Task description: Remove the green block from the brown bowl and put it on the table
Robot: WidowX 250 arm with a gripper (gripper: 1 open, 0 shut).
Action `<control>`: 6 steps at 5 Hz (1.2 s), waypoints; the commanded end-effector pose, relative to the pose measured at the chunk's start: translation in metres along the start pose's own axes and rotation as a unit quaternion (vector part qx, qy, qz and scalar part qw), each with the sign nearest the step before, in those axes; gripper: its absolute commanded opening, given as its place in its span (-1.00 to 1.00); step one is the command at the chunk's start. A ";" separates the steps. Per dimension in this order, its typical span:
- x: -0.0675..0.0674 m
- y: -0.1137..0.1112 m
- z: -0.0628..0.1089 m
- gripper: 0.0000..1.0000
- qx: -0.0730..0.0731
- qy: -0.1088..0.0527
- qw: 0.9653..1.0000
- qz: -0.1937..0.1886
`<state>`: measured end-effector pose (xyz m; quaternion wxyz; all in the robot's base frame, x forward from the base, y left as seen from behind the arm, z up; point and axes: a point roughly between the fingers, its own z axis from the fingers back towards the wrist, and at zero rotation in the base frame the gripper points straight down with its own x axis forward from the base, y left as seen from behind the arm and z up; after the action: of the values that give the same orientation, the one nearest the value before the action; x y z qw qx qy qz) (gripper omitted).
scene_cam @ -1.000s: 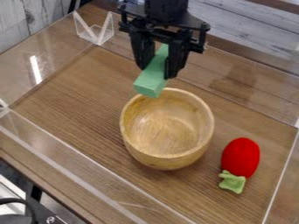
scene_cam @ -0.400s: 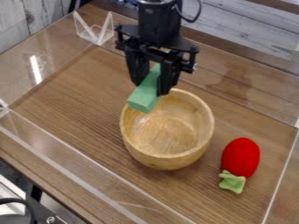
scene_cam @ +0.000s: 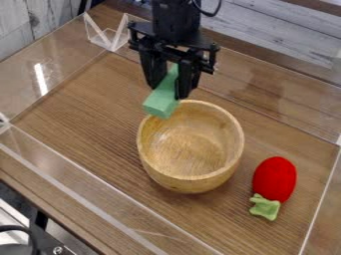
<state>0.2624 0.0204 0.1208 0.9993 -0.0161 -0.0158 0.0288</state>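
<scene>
The green block will be released on the bare wood across the brown bowl (scene_cam: 75,106) from the red toy. The block now hangs just over the bowl's rim.
The green block (scene_cam: 162,99) hangs tilted in the air, pinched at its top end by my gripper (scene_cam: 172,80), which is shut on it. The block sits just over the far-left rim of the brown bowl (scene_cam: 190,149), slightly outside it. The bowl is a round light-tan wooden one at the middle of the table (scene_cam: 80,120) and holds nothing. The gripper points straight down from the black arm above.
A red rounded toy (scene_cam: 274,177) with a small green leaf (scene_cam: 265,208) lies right of the bowl. Clear acrylic walls (scene_cam: 40,75) ring the tabletop. Bare wood lies left of and behind the bowl.
The gripper carried the green block leftward and a little lower, from above the bowl's far rim to over its far-left rim. The bowl and red toy stayed put.
</scene>
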 end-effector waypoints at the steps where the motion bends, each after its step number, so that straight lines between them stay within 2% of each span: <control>1: 0.013 0.000 0.010 -1.00 0.000 -0.027 1.000 0.003; 2: 0.018 -0.001 0.007 -1.00 -0.002 -0.026 1.000 0.010; 3: 0.021 0.016 0.011 -1.00 0.006 -0.028 0.999 0.035; 4: 0.022 0.043 0.010 -1.00 0.016 -0.025 0.998 0.060; 6: 0.023 0.099 -0.004 -1.00 0.032 -0.022 0.999 0.014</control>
<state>0.2720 0.1154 0.0984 0.9989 0.0041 -0.0091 0.0465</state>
